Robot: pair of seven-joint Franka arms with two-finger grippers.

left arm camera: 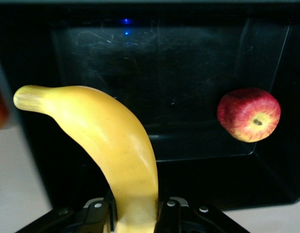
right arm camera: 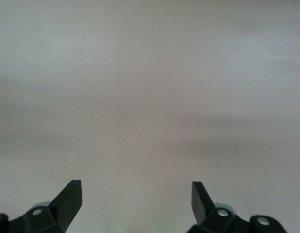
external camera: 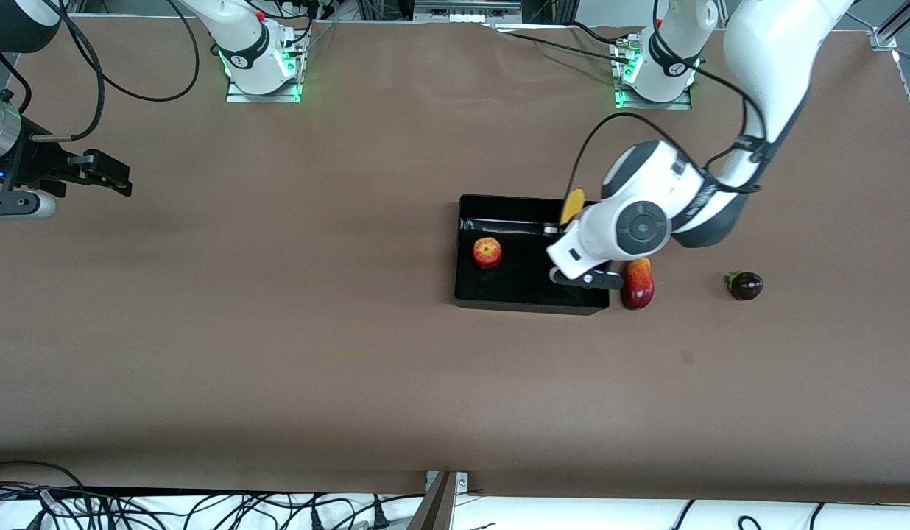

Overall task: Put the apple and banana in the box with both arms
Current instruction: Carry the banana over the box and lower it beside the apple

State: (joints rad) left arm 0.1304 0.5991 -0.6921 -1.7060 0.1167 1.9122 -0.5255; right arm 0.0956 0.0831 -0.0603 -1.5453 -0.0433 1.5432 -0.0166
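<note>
My left gripper needs to release the banana, which is held over the box now, on the black box's bottom (external camera: 556, 266) (left arm camera: 146, 76), between the apple and the box's side by the mango-like fruit.
The black box (external camera: 525, 302) sits mid-table. The apple (external camera: 487, 252) lies inside it, at the end toward the right arm; it also shows in the left wrist view (left arm camera: 248, 114). My left gripper (left arm camera: 135, 218) is shut on the banana (left arm camera: 106, 136) and holds it over the box (left arm camera: 189, 73), above the end toward the left arm. In the front view only the banana's tip (external camera: 571, 206) shows past the left wrist. My right gripper (external camera: 105, 177) is open and empty (right arm camera: 135, 194), waiting over bare table at the right arm's end.
A dark-red-and-orange mango-like fruit (external camera: 637, 283) lies against the outside of the box's wall at the left arm's end. A small dark purple fruit (external camera: 745, 285) lies farther toward that end. Cables run along the table edge nearest the camera.
</note>
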